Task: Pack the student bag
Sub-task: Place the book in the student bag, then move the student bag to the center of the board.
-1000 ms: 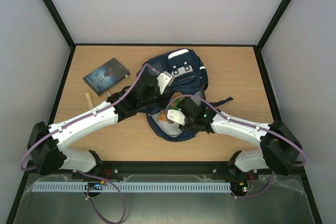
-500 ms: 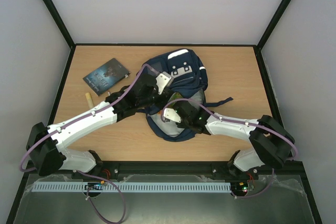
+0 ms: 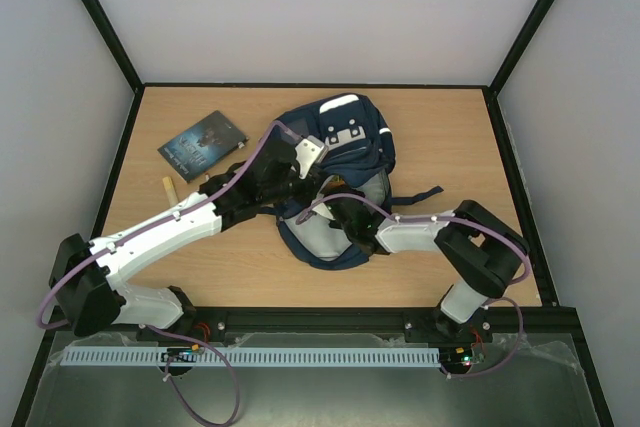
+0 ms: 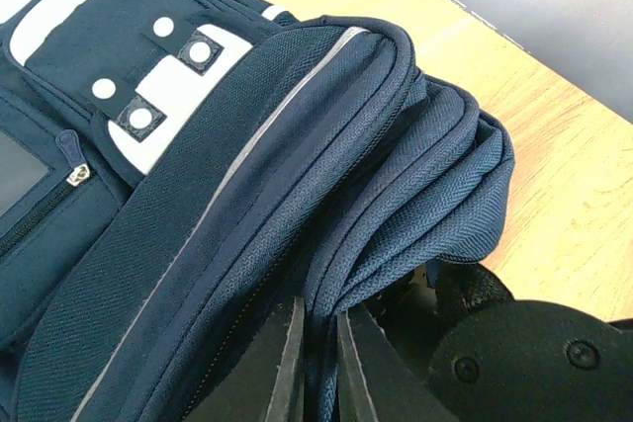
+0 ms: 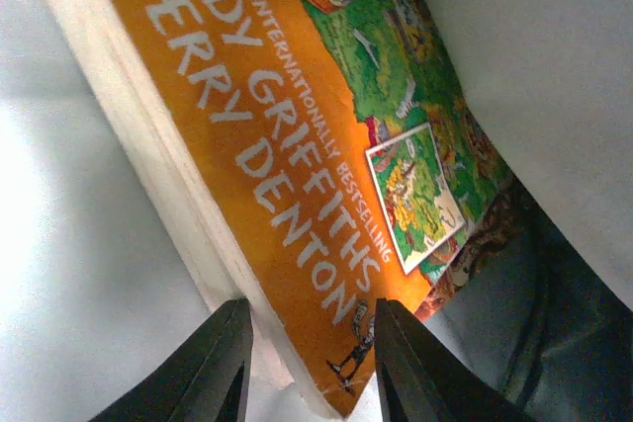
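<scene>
Next, my left gripper lets go of the bag's upper rim, which settles over the pale lining at the navy bag's near end (image 3: 325,249).
The navy student bag (image 3: 350,132) lies at mid-table with its mouth toward me. My left gripper (image 3: 300,187) is shut on the upper rim of that mouth, and its fingertips (image 4: 292,333) pinch a fold of blue fabric (image 4: 396,205) and hold it up. My right gripper (image 3: 338,217) reaches into the opening, so the bag partly hides it in the top view. In the right wrist view its jaws straddle the near corner of an orange paperback (image 5: 287,155) and touch both sides. The bag's pale lining (image 5: 69,274) surrounds the book.
A dark-covered book (image 3: 202,144) lies on the table left of the bag, with a small beige stick-like object (image 3: 169,190) near it. The bag's dark straps (image 3: 420,192) trail to the right. Black frame rails edge the wooden table (image 3: 450,127).
My right arm has pushed left and forward, carrying the orange book from above the bag's mouth to deep inside it. The left gripper has kept its hold on the rim.
</scene>
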`<state>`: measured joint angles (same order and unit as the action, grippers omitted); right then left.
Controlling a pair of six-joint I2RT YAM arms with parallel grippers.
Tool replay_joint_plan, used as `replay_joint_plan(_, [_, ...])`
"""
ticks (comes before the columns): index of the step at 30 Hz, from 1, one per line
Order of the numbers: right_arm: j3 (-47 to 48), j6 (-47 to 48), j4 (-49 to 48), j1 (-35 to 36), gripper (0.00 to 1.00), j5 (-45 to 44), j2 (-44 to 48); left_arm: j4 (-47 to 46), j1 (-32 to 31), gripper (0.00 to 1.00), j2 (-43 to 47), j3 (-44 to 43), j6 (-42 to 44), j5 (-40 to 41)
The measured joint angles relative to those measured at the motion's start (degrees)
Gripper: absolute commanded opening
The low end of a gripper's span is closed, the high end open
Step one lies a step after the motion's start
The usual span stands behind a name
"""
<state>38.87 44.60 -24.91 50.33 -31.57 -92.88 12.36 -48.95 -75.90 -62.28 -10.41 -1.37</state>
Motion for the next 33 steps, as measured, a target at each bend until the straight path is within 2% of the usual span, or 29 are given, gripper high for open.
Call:
replay_joint_plan(4, [0.17, -0.55, -1.9, -1.01, 0.37, -0.92, -1.01, 0.0, 0.11, 0.02, 0.26, 0.0, -0.02, 0.02])
replay_joint_plan(8, [0.17, -1.97, -0.22, -1.66, 0.46, 0.15, -0.15, -0.02, 0.11, 0.02, 0.39, 0.0, -0.11, -0.02])
replay_joint_plan(11, [0.17, -2.86, 6.84, -1.97, 0.48, 4.7, 3.1, -0.04, 0.11, 0.03, 0.55, 0.0, -0.13, -0.11])
replay_joint_plan(16, [0.28, -4.87, 22.36, -1.33, 0.51, 17.05, 13.77, 0.26, 0.15, 0.03, 0.55, 0.02, -0.13, -0.44])
replay_joint_plan(27, [5.01, -10.64, 50.95, -0.98, 0.45, 36.39, 32.83, -0.74, 0.79, 0.04, -1.09, 2.25, -1.18, -3.21])
replay_joint_plan(29, [7.93, -11.61, 54.55, -2.25, 0.45, 39.34, 33.64, -1.29, 0.79, 0.08, -2.73, 2.6, -1.49, -4.44])
replay_joint_plan(33, [16.79, -13.25, 60.33, -7.41, 0.45, 46.27, 34.01, -3.65, 0.68, 0.38, -6.29, 4.63, -2.8, -7.21])
